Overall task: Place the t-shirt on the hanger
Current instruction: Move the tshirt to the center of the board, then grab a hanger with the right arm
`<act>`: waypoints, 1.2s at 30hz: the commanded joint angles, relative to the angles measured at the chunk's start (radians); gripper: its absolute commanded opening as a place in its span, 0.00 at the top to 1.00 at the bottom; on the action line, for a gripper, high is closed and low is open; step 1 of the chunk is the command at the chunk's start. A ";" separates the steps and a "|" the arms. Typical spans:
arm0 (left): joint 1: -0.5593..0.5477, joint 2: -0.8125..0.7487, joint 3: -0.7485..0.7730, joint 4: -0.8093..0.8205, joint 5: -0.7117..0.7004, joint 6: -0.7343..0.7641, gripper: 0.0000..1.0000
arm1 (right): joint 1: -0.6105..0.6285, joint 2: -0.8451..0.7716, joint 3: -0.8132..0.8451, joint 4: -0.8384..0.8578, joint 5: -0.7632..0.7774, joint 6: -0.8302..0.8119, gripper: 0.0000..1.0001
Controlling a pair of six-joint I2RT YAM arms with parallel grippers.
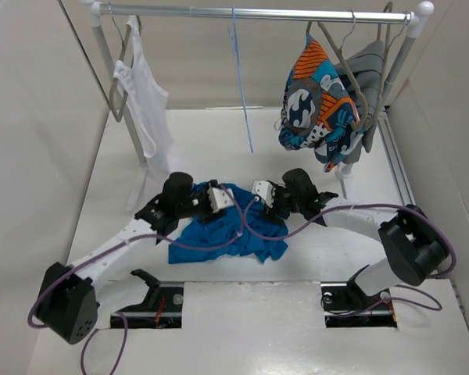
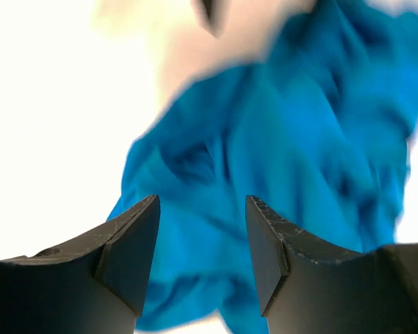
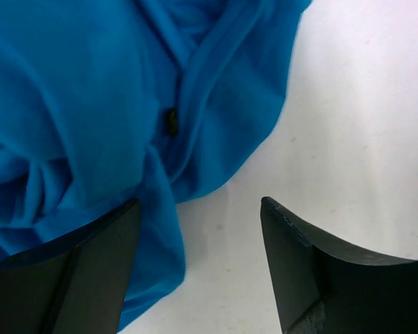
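The robot's left gripper needs to next move to the edge of the t-shirt's opening [image 1: 216, 193] [image 2: 161, 160], on its far side toward the rail, and close there.
The bright blue t-shirt [image 1: 228, 231] lies crumpled on the white table between my two arms. The thin light-blue wire hanger [image 1: 241, 86] hangs edge-on from the middle of the rail, behind the shirt. My left gripper [image 1: 225, 200] is open over the shirt's upper left part; in the left wrist view blue fabric [image 2: 279, 139] fills the space beyond the open left gripper [image 2: 203, 240]. My right gripper [image 1: 252, 200] is open over the shirt's upper right edge. In the right wrist view the shirt [image 3: 90, 104] lies by the left finger of the right gripper [image 3: 199, 240], with bare table under the right finger.
A metal rail [image 1: 180, 12] on white posts spans the back. A white tank top [image 1: 146, 105] hangs at its left. An orange-blue-white patterned garment [image 1: 319, 98] and a grey garment [image 1: 369, 74] hang at its right. White walls stand on both sides.
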 commanded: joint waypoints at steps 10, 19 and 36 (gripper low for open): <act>0.008 0.463 0.244 0.251 -0.161 -0.508 0.51 | -0.047 -0.194 -0.084 0.045 -0.053 0.015 0.24; -0.024 0.613 0.368 0.090 -0.305 -0.398 0.61 | -0.065 -0.249 -0.038 -0.053 -0.042 0.006 0.23; -0.032 0.152 0.202 -0.057 -0.253 -0.301 1.00 | -0.033 -0.384 0.702 -0.540 0.215 0.076 0.33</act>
